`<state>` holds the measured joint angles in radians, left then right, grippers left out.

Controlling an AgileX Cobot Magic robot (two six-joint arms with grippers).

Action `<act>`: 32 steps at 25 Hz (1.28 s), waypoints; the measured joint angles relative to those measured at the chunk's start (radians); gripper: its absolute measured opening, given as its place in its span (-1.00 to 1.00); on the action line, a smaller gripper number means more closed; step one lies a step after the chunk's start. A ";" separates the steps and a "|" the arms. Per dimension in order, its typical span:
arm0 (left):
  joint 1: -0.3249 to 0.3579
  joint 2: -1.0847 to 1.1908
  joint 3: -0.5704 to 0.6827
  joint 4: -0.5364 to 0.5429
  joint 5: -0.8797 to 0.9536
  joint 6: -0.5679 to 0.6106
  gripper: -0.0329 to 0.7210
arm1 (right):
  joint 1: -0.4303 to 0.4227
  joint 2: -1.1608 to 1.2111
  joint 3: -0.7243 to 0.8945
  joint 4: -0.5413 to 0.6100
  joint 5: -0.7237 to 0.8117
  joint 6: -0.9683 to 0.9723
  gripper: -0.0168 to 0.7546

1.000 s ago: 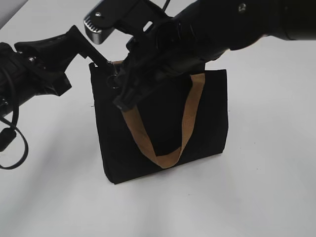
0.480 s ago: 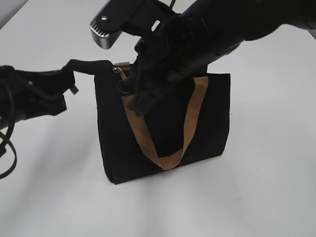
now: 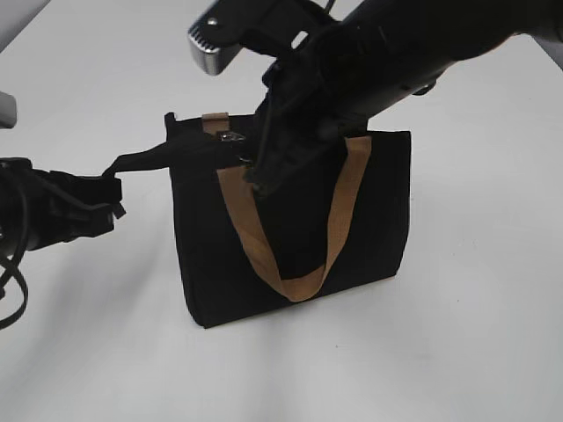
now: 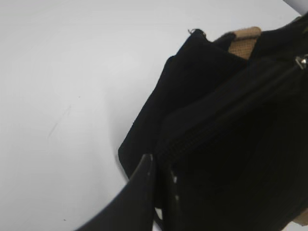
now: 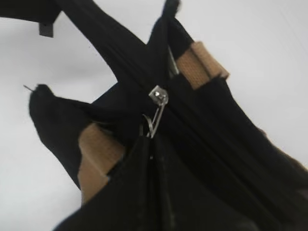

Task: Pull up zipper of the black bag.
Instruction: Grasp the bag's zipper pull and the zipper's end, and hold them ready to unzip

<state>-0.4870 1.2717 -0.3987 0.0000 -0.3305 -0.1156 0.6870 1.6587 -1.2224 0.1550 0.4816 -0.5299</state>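
Next, my right gripper will slip off the silvery zipper pull (image 3: 266,139) near the middle of the black bag's top edge before it opens.
The black bag (image 3: 374,207) stands upright on the white table, its tan handle (image 3: 339,215) hanging down the front. My left gripper (image 3: 109,189) is shut on the black tail end of the zipper (image 3: 154,158) and holds it stretched out to the left of the bag; the left wrist view shows the fingers (image 4: 160,169) clamped on that black fabric. My right gripper (image 3: 252,169) is shut on the silvery zipper pull (image 3: 234,138) at the bag's top edge. In the right wrist view the pull (image 5: 158,95) sits just above the closed fingertips (image 5: 152,142).
The white table (image 3: 475,334) surrounds the bag. The right arm's body (image 3: 396,44) hangs over the bag's top and hides the middle of the top edge. A second tan strap (image 3: 214,122) shows at the bag's back left.
My left gripper has moved left and down, drawing the zipper tail out taut. My right gripper has shifted right along the top edge with the pull.
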 joint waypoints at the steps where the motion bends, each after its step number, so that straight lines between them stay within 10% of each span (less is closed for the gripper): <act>1: 0.003 0.000 0.000 0.000 0.001 0.000 -0.90 | -0.012 -0.001 0.000 0.000 0.001 0.012 -0.96; 16: 0.011 0.000 0.000 -0.054 0.003 0.000 -0.90 | -0.279 -0.062 0.000 -0.004 0.102 0.050 -0.96; 32: 0.011 -0.066 0.000 -0.044 -0.186 0.000 -0.90 | -0.081 0.012 0.000 0.167 -0.092 -0.114 -0.55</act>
<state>-0.4758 1.2052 -0.3987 -0.0435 -0.5163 -0.1156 0.6065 1.6707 -1.2224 0.3217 0.3898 -0.6442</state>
